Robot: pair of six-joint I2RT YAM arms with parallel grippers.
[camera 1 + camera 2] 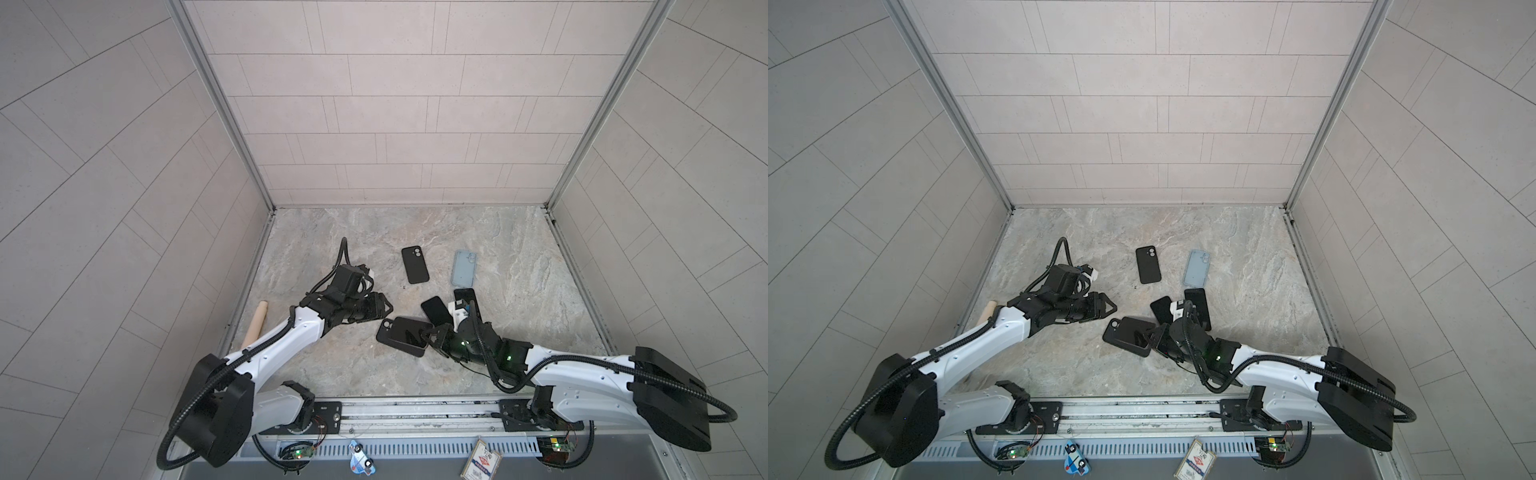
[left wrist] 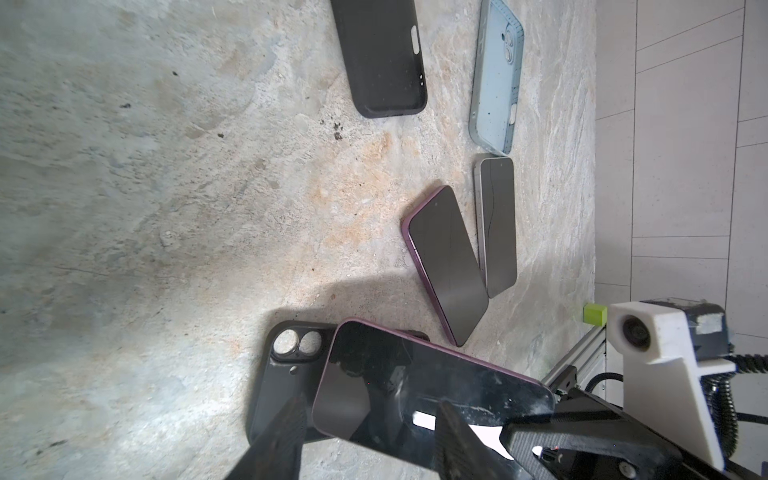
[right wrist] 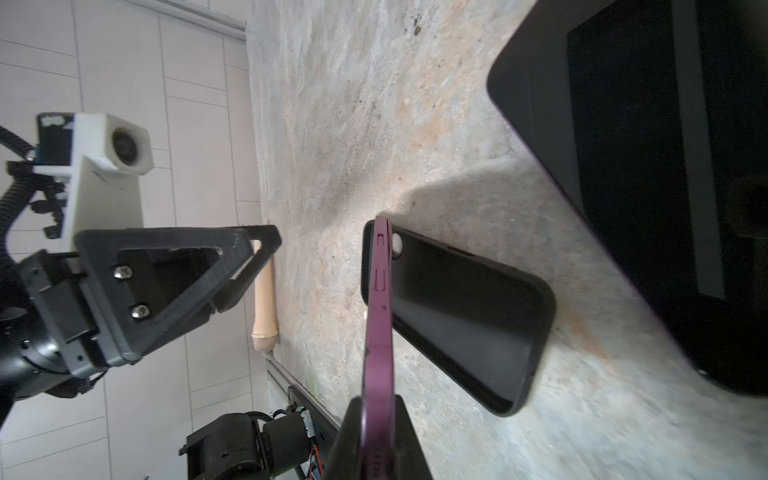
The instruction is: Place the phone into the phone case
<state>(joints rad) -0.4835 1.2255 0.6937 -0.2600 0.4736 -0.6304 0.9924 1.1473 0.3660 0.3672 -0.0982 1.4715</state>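
Note:
The robot's right gripper needs to release the purple-edged phone in the open black phone case (image 1: 400, 335) (image 3: 457, 313) between the two grippers. The phone now hangs tilted just over the case.
A black phone case (image 1: 385, 331) with a double camera hole lies open side up on the stone table top (image 1: 374, 374), and shows as the case (image 2: 279, 374) in the left wrist view. My right gripper (image 3: 376, 436) is shut on one end of a purple-edged phone (image 3: 379, 311). The phone (image 1: 409, 334) hangs tilted just over the case (image 3: 457, 311), its far end above the camera hole. My left gripper (image 1: 384, 308) is open with nothing between its fingers (image 2: 282, 440). It hovers beside the case's camera end, apart from the phone (image 2: 432, 374).
A second black case (image 1: 414, 264) and a light blue case (image 1: 464, 268) lie farther back. Two more phones (image 1: 436, 311) (image 1: 466, 297) lie screen up beside my right wrist. A wooden stick (image 1: 255, 324) rests at the table's left edge.

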